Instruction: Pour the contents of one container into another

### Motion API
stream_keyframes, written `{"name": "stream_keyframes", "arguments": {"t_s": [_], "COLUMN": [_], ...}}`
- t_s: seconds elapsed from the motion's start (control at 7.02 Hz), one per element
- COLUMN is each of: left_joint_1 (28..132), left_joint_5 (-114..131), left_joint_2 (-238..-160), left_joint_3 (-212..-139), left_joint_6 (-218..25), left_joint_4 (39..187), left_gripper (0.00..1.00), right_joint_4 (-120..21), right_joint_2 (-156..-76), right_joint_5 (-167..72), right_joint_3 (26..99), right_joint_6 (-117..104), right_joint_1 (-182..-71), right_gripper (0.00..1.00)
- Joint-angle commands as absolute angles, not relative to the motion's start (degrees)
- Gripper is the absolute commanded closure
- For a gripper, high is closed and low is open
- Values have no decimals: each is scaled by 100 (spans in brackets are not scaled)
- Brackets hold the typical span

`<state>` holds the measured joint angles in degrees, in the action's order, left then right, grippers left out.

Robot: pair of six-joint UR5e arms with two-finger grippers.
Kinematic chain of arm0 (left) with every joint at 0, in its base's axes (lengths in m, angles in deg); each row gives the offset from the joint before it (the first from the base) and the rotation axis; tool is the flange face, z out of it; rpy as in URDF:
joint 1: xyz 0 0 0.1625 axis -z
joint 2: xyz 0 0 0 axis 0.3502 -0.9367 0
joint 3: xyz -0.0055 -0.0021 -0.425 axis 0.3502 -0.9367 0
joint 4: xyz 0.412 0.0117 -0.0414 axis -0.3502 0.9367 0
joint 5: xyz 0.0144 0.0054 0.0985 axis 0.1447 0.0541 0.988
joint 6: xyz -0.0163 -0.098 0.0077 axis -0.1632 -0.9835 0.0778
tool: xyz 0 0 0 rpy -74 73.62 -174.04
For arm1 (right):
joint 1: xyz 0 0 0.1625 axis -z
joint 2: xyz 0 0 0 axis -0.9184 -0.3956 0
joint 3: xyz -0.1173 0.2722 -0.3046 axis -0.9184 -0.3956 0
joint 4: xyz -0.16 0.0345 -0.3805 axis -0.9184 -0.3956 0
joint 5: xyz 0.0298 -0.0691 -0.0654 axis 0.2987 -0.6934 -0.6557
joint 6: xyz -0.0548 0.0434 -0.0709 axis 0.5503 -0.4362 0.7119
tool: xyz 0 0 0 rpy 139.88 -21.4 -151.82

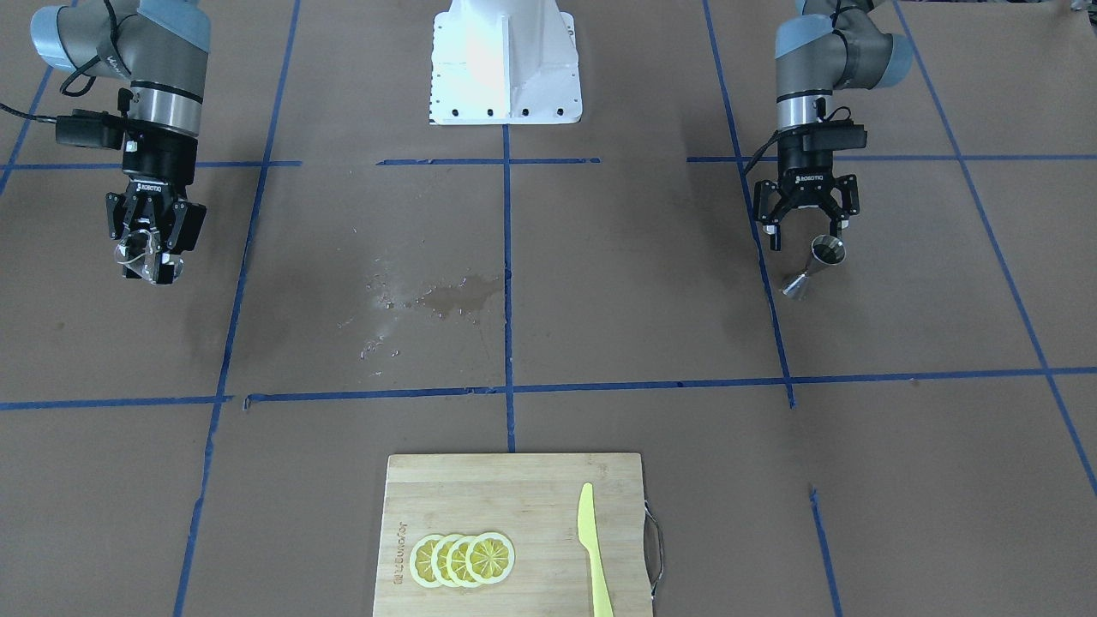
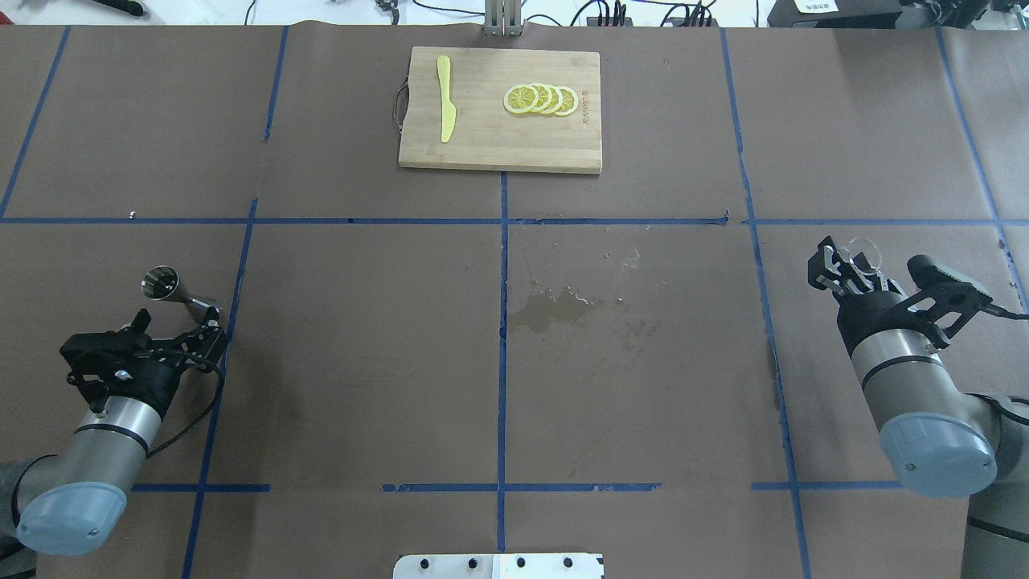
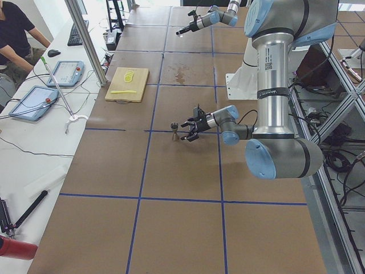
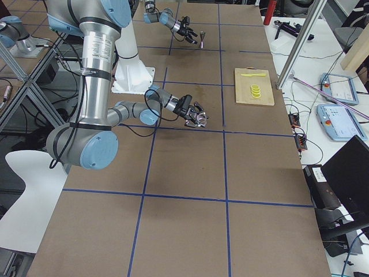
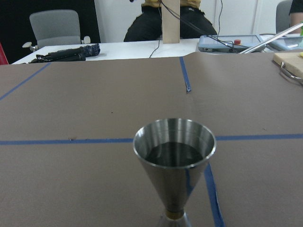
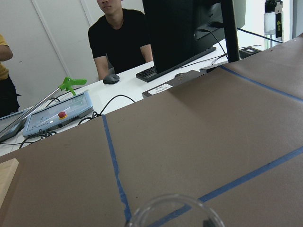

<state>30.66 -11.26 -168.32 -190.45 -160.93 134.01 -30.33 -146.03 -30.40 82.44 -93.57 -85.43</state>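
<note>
My right gripper is to set the clear glass cup down on the table [image 1: 215, 281] next to the long blue tape line, across from the wet spill.
The clear glass cup [image 1: 144, 255] hangs above the table, tilted, with my right gripper [image 1: 149, 248] shut on it; the overhead view shows this cup [image 2: 862, 251] at the far right. Its rim [image 6: 173, 211] fills the bottom of the right wrist view. The silver jigger [image 1: 817, 262] stands upright on the table, and the left wrist view shows dark liquid in the jigger's [image 5: 174, 156] top cone. My left gripper [image 1: 807, 233] is open just behind it, not touching. From overhead the jigger [image 2: 170, 289] is in front of that gripper [image 2: 181, 328].
A wet spill [image 1: 446, 298] marks the table's middle. A wooden cutting board [image 1: 531, 488] with lemon slices [image 1: 463, 559] and a yellow knife [image 1: 593, 548] lies at the operators' edge. The white robot base [image 1: 506, 64] is opposite. People sit at desks beyond the table.
</note>
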Motion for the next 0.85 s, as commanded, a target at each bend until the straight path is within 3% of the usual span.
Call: {"name": "stream_keyframes", "arguments": {"t_s": [0.0, 0.71], "left_joint_1": [3008, 3008], "left_joint_5": [-1660, -2146], "left_joint_2": [-16359, -15891], "left_joint_3": [-19746, -20681], "left_joint_6": [-15865, -15530], "left_joint_4": [13402, 13393], "left_gripper": [0, 0], "right_joint_4": [-2730, -2569], "right_joint_2": [-14606, -14606], "right_joint_5": [-3328, -3944], "right_joint_3": [7925, 7097], "right_joint_6": [-9363, -9197], "right_joint_1": [-8358, -7682], "right_gripper": [100, 100]}}
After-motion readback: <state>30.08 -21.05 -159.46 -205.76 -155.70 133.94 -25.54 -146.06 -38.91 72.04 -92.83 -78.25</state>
